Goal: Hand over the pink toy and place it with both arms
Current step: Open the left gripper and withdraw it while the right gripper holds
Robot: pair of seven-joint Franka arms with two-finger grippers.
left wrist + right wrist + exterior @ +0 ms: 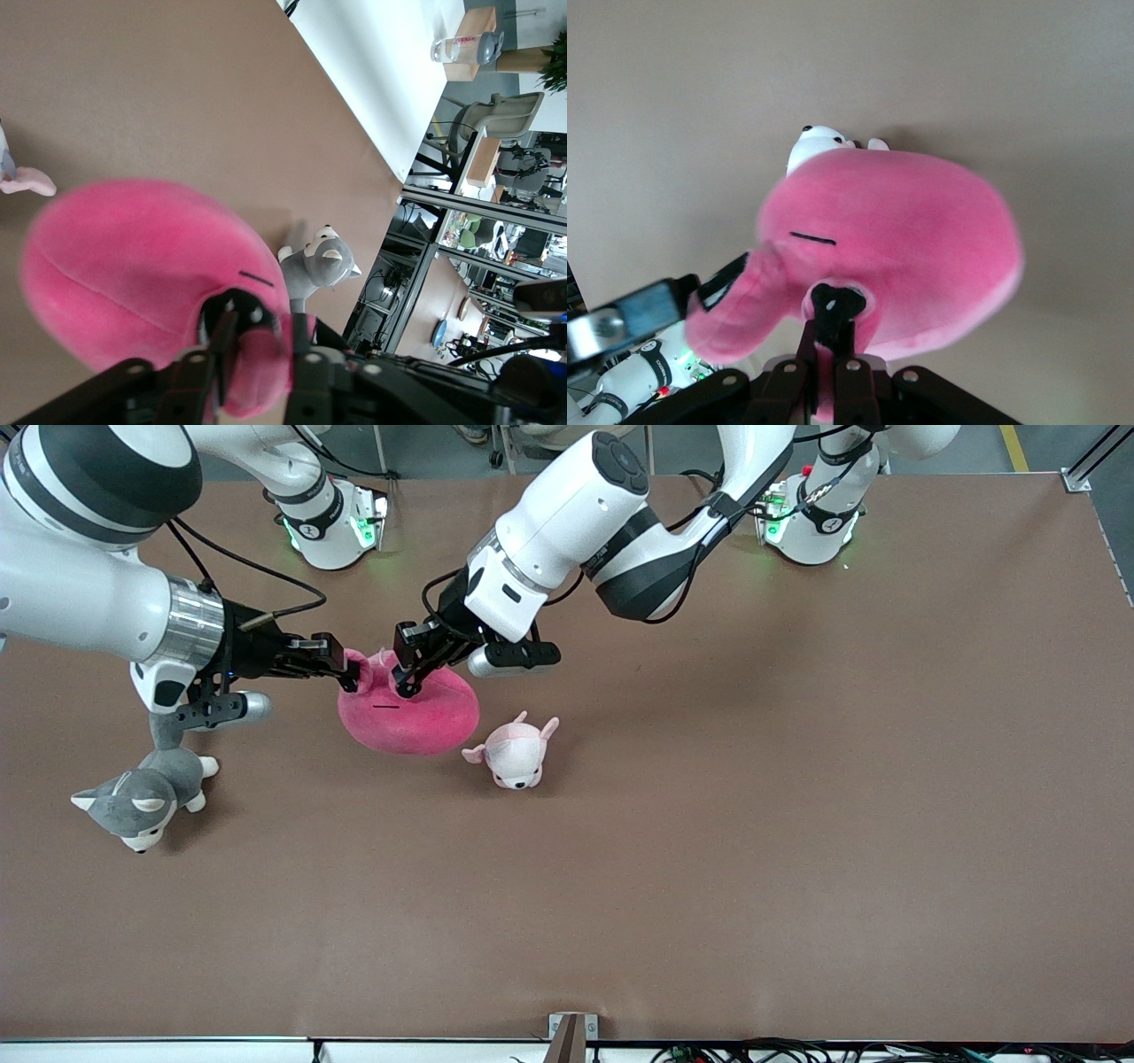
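Observation:
Next, I release the pink toy with my right gripper on the table (325, 771) between the husky plush and the pale plush.
The pink toy (416, 722) is a hot-pink rounded blob with dark eyes and a thin mouth line. It hangs between both grippers well above the table, toward the right arm's end. My right gripper (353, 676) is shut on a fold at the toy's edge by one eye, as the right wrist view shows (830, 354). My left gripper (408, 682) grips the toy's top by the other eye, its fingers pressed on a pink fold in the left wrist view (261, 354). The toy takes up part of the left wrist view (133, 266) and the right wrist view (921, 230).
A small pale pink-and-white plush (516, 753) lies on the table beside the pink toy, nearer to the front camera. A grey-and-white husky plush (142, 797) lies under the right arm at its end of the table, also in the left wrist view (314, 266).

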